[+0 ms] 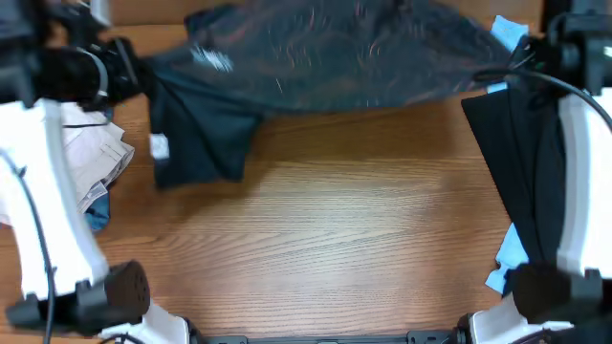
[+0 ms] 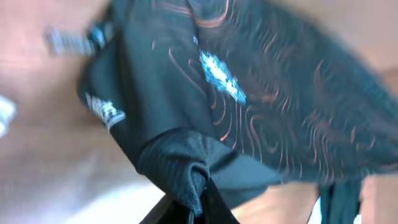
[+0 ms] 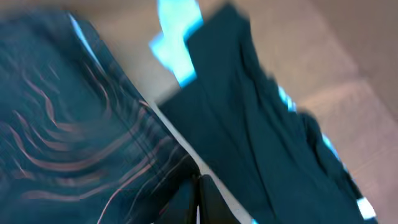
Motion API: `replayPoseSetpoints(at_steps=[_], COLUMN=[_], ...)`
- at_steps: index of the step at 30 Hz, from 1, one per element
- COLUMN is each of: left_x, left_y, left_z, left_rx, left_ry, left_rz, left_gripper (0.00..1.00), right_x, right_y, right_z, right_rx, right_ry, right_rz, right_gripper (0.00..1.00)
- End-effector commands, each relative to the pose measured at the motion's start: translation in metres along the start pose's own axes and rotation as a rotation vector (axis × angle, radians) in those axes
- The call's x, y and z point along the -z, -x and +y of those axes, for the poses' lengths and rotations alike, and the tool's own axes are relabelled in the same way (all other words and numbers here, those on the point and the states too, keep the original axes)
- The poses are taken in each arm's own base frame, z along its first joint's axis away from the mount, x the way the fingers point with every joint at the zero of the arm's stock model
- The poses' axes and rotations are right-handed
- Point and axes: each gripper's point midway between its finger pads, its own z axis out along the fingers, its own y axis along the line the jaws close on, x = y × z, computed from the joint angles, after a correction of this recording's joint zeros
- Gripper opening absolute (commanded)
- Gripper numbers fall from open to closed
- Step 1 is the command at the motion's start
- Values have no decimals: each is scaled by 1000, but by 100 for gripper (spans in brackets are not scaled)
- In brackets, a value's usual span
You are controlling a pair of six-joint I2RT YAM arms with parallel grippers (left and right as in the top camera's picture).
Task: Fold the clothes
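Observation:
The pile of pale garments is on the wood table. I will let go of the black jersey shirt's edge with my left gripper on the wood table (image 1: 164, 180) beside that pile. The shirt now hangs stretched across the table's far side.
The black jersey shirt (image 1: 335, 53) hangs stretched across the far side of the table, blurred, with faint wavy lines and a white logo patch. One sleeve (image 1: 196, 143) droops onto the wood at the left. My left gripper (image 1: 143, 75) is shut on its left end; the left wrist view shows bunched fabric (image 2: 186, 168) pinched in the jaws (image 2: 202, 199). My right gripper (image 1: 502, 72) is shut on the shirt's right end, and in the right wrist view the wavy-lined cloth (image 3: 93, 143) runs into the closed jaws (image 3: 196, 186).
A pile of pale garments (image 1: 96, 158) lies at the left edge beside the left arm. A plain dark garment (image 1: 521, 162) lies at the right over light blue cloth (image 1: 507, 258). Bare wood table (image 1: 354, 220) fills the middle and front.

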Motion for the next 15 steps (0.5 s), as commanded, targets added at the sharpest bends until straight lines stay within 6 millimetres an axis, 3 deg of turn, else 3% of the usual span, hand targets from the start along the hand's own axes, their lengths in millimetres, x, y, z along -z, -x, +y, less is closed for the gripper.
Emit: replayPoseSetpoints(at_steps=[1, 4, 7, 11, 15], left_x=[-64, -98, -123, -139, -143], left_y=[-40, -81, -123, -167, -208], left_z=[34, 58, 81, 101, 117], left_rx=[-26, 36, 89, 146, 180], left_ry=[67, 88, 112, 131, 170], left_rz=[231, 400, 531, 644, 745], left_gripper=[4, 4, 4, 4, 4], right_x=[-29, -50, -67, -85, -102], right_y=[-30, -62, -108, -152, -197], right_z=[-18, -20, -14, -15, -20], right_rx=[8, 7, -8, 18, -16], right_ry=[-88, -89, -41, -56, -101], right_rz=[114, 234, 411, 543, 643], right_gripper=[4, 4, 4, 4, 4])
